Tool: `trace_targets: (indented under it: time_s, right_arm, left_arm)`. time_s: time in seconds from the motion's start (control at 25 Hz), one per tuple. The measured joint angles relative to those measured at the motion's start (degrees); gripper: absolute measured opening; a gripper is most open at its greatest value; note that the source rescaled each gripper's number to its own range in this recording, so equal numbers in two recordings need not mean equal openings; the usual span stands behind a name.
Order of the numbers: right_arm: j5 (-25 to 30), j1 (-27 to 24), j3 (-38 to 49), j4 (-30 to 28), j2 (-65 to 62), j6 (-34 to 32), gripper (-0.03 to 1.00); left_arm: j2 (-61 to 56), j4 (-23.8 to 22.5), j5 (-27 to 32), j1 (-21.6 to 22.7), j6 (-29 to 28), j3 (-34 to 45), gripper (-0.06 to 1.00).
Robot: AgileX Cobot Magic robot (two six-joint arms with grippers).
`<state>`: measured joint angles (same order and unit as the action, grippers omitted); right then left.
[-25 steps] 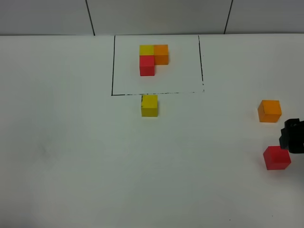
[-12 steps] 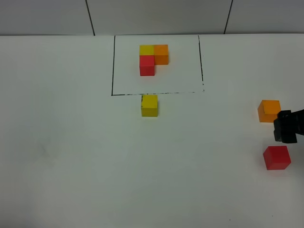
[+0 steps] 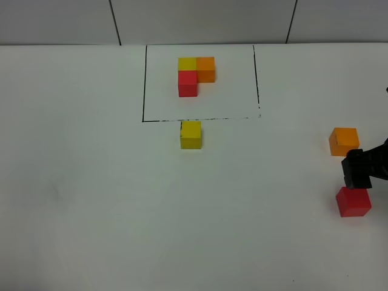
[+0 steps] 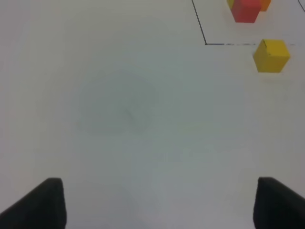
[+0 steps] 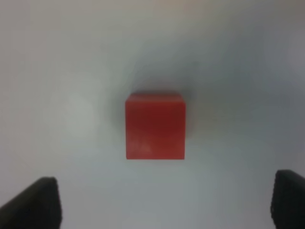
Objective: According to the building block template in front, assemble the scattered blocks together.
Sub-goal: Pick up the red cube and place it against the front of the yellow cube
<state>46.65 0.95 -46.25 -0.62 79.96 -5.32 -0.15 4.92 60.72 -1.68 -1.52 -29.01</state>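
Observation:
My right gripper should grip the opposite sides of the scattered red cube point(image 3: 353, 202) point(image 5: 155, 128), the one in front of the scattered orange cube.
The building block template point(image 3: 194, 76), a joined yellow, orange and red cluster, sits inside the black-lined rectangle point(image 3: 144, 91) at the back. Of the scattered blocks, the yellow cube point(image 3: 190, 134) lies just in front of the rectangle's front line. The orange cube point(image 3: 344, 141) and red cube point(image 3: 353, 201) lie at the far right. My right gripper point(image 3: 356, 171) hovers between those two, open, and in the right wrist view the red cube point(image 5: 155, 126) lies centred ahead of the gripper point(image 5: 159, 202), untouched. My left gripper point(image 4: 157, 205) is open over bare table, with the yellow cube point(image 4: 270, 55) far ahead.
The white table point(image 3: 91, 200) spreads wide and bare on the left and in the front middle. A wall with dark seams point(image 3: 115, 24) runs along the back. The template's red cube point(image 4: 246, 10) shows at the edge of the left wrist view.
My right gripper has come further in from the right edge and now sits between the orange and red cubes. The cubes have not moved.

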Motion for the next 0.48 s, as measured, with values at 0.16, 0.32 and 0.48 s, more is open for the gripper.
trace_targets:
  time_s: [0.16, 0.32, 0.48]
  right_arm:
    - [-0.7, 0.0, 0.0, 0.0, 2.3, 0.0, 0.79]
    - [-2.9, 0.0, 0.0, -0.1, 3.7, 0.2, 0.79]
    - [-5.6, 0.0, 0.0, -0.5, 4.4, 0.3, 0.79]
  left_arm:
    - [0.0, 0.0, 0.0, 0.0, 0.0, 0.0, 0.73]
    - [0.0, 0.0, 0.0, 0.0, 0.0, 0.0, 0.73]
    - [0.0, 0.0, 0.0, 0.0, 0.0, 0.0, 0.73]
